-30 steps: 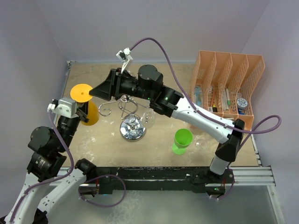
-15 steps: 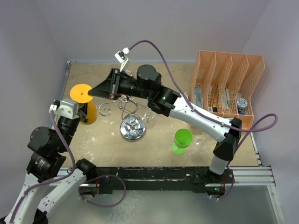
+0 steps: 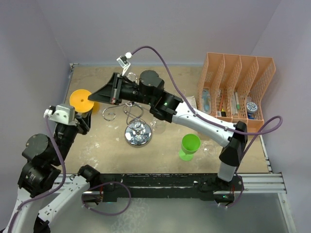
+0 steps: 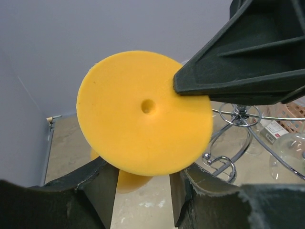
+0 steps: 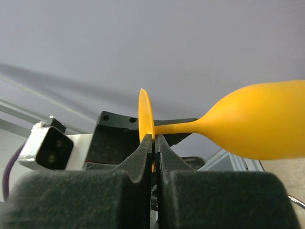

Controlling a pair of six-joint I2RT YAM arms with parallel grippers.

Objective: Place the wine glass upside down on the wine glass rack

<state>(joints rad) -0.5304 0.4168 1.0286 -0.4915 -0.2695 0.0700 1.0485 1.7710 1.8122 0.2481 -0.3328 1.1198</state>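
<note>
I will open my left gripper, as its fingers straddle the wine glass's stem that the rack's arm needs clear, and pinch the foot's edge [image 3: 72, 100] opposite the rack.
The orange wine glass [image 3: 81, 100] hangs left of the rack with its round foot toward the camera and its bowl below. My right gripper [image 3: 93, 94] is shut on the edge of that foot; in the right wrist view the fingertips [image 5: 148, 141] pinch the thin disc of the wine glass [image 5: 265, 125]. My left gripper [image 3: 80, 124] is open, just below and nearer than the glass. Its fingers [image 4: 97, 183] stand either side of the stem of the wine glass [image 4: 143, 112], apart from it. The chrome wine glass rack [image 3: 137, 127] stands mid-table, its scroll arms [image 4: 220, 162] behind the glass.
A clear glass [image 3: 156, 121] hangs on the rack's right side. A green cup [image 3: 189, 145] stands to the rack's right. The orange mesh file organiser [image 3: 235, 92] fills the back right corner. Walls close in the left and rear.
My right gripper has shut on the glass's foot. My left gripper has opened and let go of the stem. The glass shifted slightly left.
</note>
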